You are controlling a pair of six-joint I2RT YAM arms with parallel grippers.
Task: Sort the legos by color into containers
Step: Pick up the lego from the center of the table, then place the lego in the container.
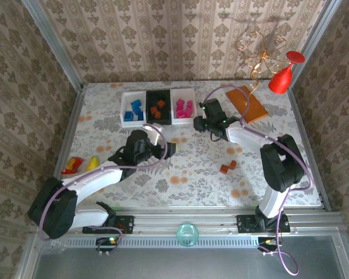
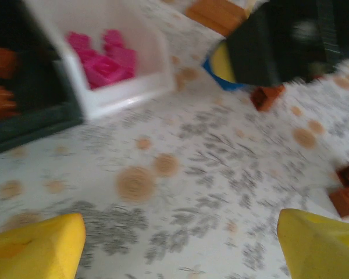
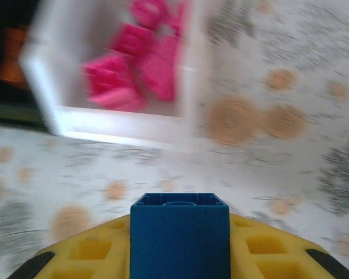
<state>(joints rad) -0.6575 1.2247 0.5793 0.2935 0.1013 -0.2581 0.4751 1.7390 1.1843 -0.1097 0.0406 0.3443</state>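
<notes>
I will let go of the blue lego with my right gripper among the blue legos at the near end of their white tray (image 1: 134, 114).
Three containers stand in a row at the back: a white tray (image 1: 127, 100) with blue legos (image 1: 136, 108), a black tray (image 1: 151, 96) with orange-brown legos (image 1: 158, 108), and a white tray (image 1: 191, 96) with pink legos (image 1: 184, 107). My right gripper (image 1: 198, 122) hovers just right of the pink tray (image 3: 110, 125), shut on a blue brick (image 3: 179, 238) between its yellow fingers (image 3: 93, 253). My left gripper (image 1: 170, 149) is open over bare cloth, yellow fingertips (image 2: 41, 247) wide apart. Loose orange-brown bricks (image 1: 228, 167) lie on the table, also in the left wrist view (image 2: 266, 97).
A flat orange-brown board (image 1: 246, 103) lies at the back right, beside a red glass-shaped object (image 1: 282, 78). Red (image 1: 71, 165) and yellow (image 1: 93, 163) items sit near the table's left edge. Walls close the table on three sides.
</notes>
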